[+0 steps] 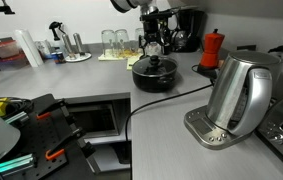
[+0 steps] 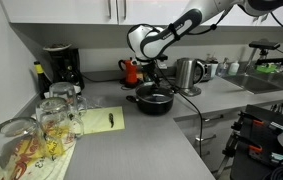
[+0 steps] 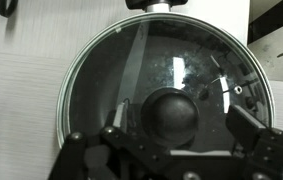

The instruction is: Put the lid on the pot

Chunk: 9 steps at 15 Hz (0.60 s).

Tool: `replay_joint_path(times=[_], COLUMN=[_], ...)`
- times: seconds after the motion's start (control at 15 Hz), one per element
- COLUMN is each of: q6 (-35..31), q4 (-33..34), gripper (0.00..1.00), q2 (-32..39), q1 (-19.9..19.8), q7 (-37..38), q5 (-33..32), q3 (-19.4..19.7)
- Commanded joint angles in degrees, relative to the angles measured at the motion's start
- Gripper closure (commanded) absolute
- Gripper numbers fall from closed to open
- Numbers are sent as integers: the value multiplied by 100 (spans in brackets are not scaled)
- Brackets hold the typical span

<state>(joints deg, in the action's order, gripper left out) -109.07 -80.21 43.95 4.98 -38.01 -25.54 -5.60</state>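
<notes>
The glass lid is off centre and leaves the metal mount of the pot's handle showing. My gripper should grab the lid's black knob (image 3: 171, 117) and slide the lid toward that handle.
The black pot (image 1: 155, 80) stands on the grey counter and shows in both exterior views (image 2: 153, 103). The glass lid (image 3: 181, 55) with its metal rim lies flat on the pot, its black knob (image 3: 171, 115) in the centre. It also shows in an exterior view (image 1: 156, 66). My gripper (image 3: 181, 125) hangs just above the lid, with a finger on either side of the knob. The fingers are spread, and the one on the right of the wrist view stands well clear of the knob. The gripper shows above the pot in both exterior views (image 1: 153, 47) (image 2: 153, 72).
A tall steel kettle (image 1: 237, 92) on its base stands near the pot, its black cable (image 1: 166, 100) running across the counter. A red moka pot (image 1: 212, 48) and a coffee machine (image 1: 186, 28) stand behind. Drinking glasses (image 2: 51, 118) and a yellow sheet (image 2: 101, 120) lie along the counter.
</notes>
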Motion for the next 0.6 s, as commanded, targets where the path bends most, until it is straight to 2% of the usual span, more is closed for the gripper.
replay_joint_path(times=[0.0,0.53], q6=[173,137], q4=[176,145], gripper=[0,0], q2=[69,111], q1=[-15,-78], q7=[-189,-221], q5=[219,334], q3=[-11,-10])
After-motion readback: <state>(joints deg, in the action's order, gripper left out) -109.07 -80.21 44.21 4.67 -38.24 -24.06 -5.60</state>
